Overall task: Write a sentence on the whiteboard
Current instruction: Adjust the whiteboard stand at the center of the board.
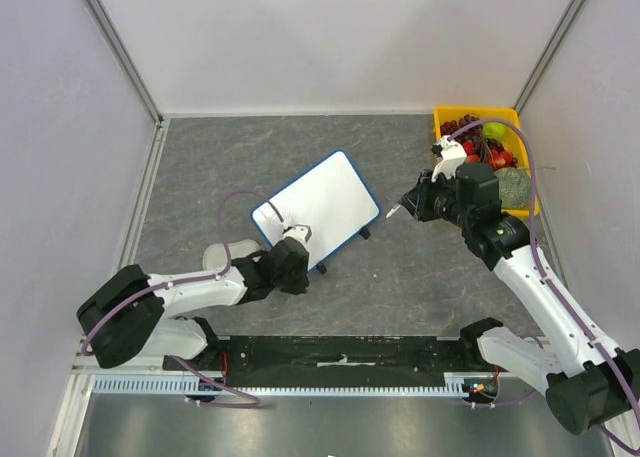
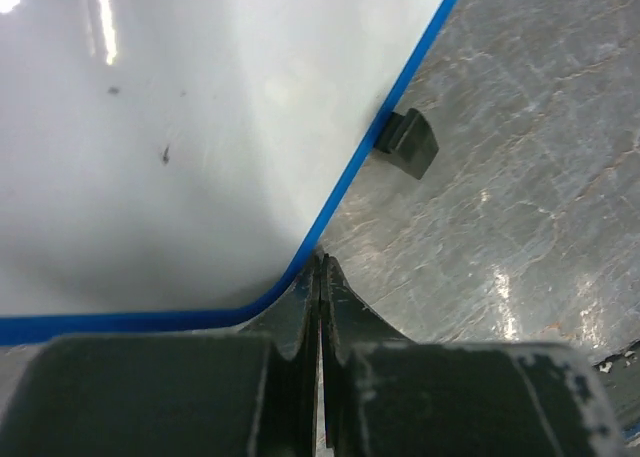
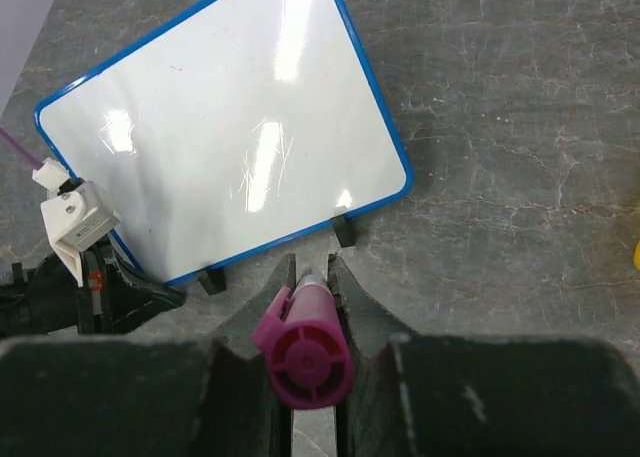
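The whiteboard is crooked and my closed left gripper only touches its corner, so I will open and pull it straight by the whiteboard's nearer black foot [image 1: 321,269].
The whiteboard [image 1: 318,205] lies tilted on the grey table; its white face inside the blue rim is blank and no sentence shows on it. It also shows in the left wrist view [image 2: 150,127] and the right wrist view [image 3: 220,137]. My left gripper [image 1: 298,249] is shut, with its tips [image 2: 321,262] at the board's near corner, touching the blue rim. My right gripper [image 1: 405,205] is shut on a magenta marker [image 3: 305,352] and hovers just right of the board's right corner, its tips [image 3: 312,267] near a black foot.
A yellow bin [image 1: 475,111] of fruit stands at the back right, behind the right arm. A pale grey eraser pad [image 1: 228,252] lies by the left arm. A black board foot [image 2: 410,142] sticks out from the rim. Grey walls close in three sides.
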Robot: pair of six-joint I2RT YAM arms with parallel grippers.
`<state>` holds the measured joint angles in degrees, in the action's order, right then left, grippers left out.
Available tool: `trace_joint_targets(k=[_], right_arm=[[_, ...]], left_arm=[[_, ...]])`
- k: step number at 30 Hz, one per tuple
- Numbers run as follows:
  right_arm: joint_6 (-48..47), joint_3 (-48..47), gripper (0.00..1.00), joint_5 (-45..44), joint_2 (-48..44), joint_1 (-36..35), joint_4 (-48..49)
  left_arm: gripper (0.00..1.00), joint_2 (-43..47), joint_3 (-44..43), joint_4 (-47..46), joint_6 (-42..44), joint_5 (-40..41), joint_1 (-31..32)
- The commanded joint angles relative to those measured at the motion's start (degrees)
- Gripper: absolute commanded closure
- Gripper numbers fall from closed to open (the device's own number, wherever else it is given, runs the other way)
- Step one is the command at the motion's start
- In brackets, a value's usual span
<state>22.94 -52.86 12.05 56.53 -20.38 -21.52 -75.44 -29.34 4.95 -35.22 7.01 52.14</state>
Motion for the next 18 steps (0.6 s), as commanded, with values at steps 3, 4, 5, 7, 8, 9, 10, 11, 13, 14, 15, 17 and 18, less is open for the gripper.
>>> trace_joint_targets(k=[3, 4, 5, 7, 8, 9, 10, 11, 13, 14, 15, 17, 18], right_arm=[[0.0, 0.1, 1.0, 1.1, 0.2, 0.2, 2.9], [0.0, 0.1, 1.0, 1.1, 0.2, 0.3, 2.9], [0.0, 0.2, 1.0, 1.2, 0.2, 0.2, 2.8], [-0.1, 0.4, 1.0, 1.3, 0.1, 0.3, 2.8], [-0.1, 0.5, 1.0, 1.3, 0.0, 0.2, 2.9], [0.0, 0.6, 1.0, 1.2, 0.0, 0.2, 2.7], [0.0, 0.7, 1.0, 1.2, -0.1, 0.3, 2.8], [0.0, 0.7, 1.0, 1.3, -0.1, 0.1, 2.8], [-0.1, 0.8, 1.0, 1.4, -0.1, 0.2, 2.8], [-0.2, 0.8, 1.0, 1.4, -0.1, 0.3, 2.8], [-0.1, 0.8, 1.0, 1.4, -0.2, 0.2, 2.6], [-0.1, 0.7, 1.0, 1.6, -0.2, 0.3, 2.7], [-0.1, 0.7, 1.0, 1.6, -0.3, 0.3, 2.7]], left_arm=[[0.98, 3.5, 1.4, 3.7, -1.2, 2.9, -5.5], [0.98, 3.6, 1.5, 3.2, -0.6, 2.6, -6.3], [0.98, 3.5, 1.2, 3.0, -0.2, 2.1, -7.0], [0.98, 2.3, 0.3, 3.0, 0.9, 1.3, -8.5], [0.98, 1.6, -0.1, 3.0, 1.2, 0.8, -9.4], [0.98, 0.7, -0.4, 2.6, 1.6, 0.2, -10.6], [0.98, -0.1, -0.7, 2.3, 1.7, -0.8, -11.4], [0.98, -1.3, -1.2, 1.9, 1.7, -1.3, -12.1], [0.98, -3.2, -2.3, 1.6, 1.7, -1.8, -13.4], [0.98, -4.2, -2.9, 1.8, 1.6, -1.5, -13.8], [0.98, -5.1, -3.5, 1.7, 1.3, -1.4, -14.4], [0.97, -6.5, -4.8, 1.6, 1.3, -1.3, -15.6], [0.95, -7.0, -5.6, 1.7, 1.5, -1.1, -15.9]])
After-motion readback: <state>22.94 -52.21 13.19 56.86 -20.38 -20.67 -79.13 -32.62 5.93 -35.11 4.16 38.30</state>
